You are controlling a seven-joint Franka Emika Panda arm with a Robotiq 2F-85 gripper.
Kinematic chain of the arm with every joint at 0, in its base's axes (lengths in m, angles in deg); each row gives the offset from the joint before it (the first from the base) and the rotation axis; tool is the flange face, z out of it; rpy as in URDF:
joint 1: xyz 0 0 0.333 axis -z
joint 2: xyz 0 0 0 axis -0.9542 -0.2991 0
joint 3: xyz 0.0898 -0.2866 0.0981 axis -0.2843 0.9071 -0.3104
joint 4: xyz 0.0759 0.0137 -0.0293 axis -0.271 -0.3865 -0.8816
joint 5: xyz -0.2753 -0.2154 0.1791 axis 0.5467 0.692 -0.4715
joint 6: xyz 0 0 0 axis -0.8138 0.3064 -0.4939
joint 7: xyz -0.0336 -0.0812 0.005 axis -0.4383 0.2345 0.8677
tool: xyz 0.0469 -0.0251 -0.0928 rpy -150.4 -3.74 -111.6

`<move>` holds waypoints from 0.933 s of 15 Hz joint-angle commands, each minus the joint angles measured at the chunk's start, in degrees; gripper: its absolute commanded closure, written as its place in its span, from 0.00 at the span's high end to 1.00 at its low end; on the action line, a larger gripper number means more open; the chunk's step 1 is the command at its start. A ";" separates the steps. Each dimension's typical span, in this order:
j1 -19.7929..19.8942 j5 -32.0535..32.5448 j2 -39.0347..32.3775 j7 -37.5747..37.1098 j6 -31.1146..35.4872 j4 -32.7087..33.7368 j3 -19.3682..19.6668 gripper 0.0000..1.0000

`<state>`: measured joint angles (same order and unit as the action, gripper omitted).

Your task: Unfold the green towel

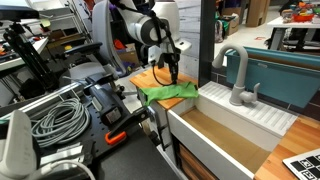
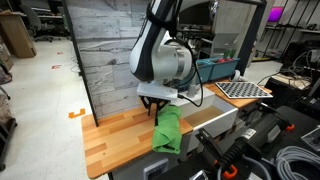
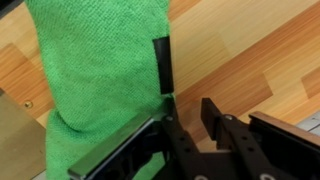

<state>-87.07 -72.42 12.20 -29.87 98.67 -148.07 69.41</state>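
Note:
Next, I lift, open wider and pinch the towel's edge (image 3: 166, 95) by the black tag, because the gap of my gripper is over wood beside the green towel's edge.
The green towel (image 1: 168, 93) lies rumpled on the wooden counter (image 1: 148, 77), next to the sink. In an exterior view the green towel (image 2: 167, 128) droops over the counter's front edge. In the wrist view the green towel (image 3: 100, 70) fills the left half. My gripper (image 1: 172, 72) hangs just above the towel's far edge and also shows from the front (image 2: 158, 103). In the wrist view my gripper (image 3: 187, 85) is open. One finger sits right at the towel's edge, the other over bare wood. Nothing is between the fingers.
A white sink basin (image 1: 215, 135) with a grey faucet (image 1: 238, 75) and a ribbed drainboard (image 1: 262, 112) stands beside the towel. Coiled cables (image 1: 55, 118) and clutter lie near the counter. A grey wood-panel wall (image 2: 105, 55) backs the counter (image 2: 115, 135).

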 commanded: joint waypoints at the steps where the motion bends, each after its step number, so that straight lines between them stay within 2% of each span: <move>1: -0.99 0.36 -1.25 -1.32 -1.73 2.41 0.99 0.01; 3: -0.91 0.33 -1.29 -1.39 -2.28 2.57 0.96 0.00; 4: -1.06 0.38 -1.07 -1.58 -2.77 2.29 1.08 0.29; 5: -1.21 0.54 -0.70 -1.67 -3.46 1.85 1.14 0.26; 6: -1.45 0.71 -0.31 -1.71 -3.62 1.30 1.25 0.29; 14: -2.82 0.97 2.89 -1.08 -2.38 -1.83 0.90 0.85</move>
<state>-88.69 -72.28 12.50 -30.18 96.18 -147.65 69.44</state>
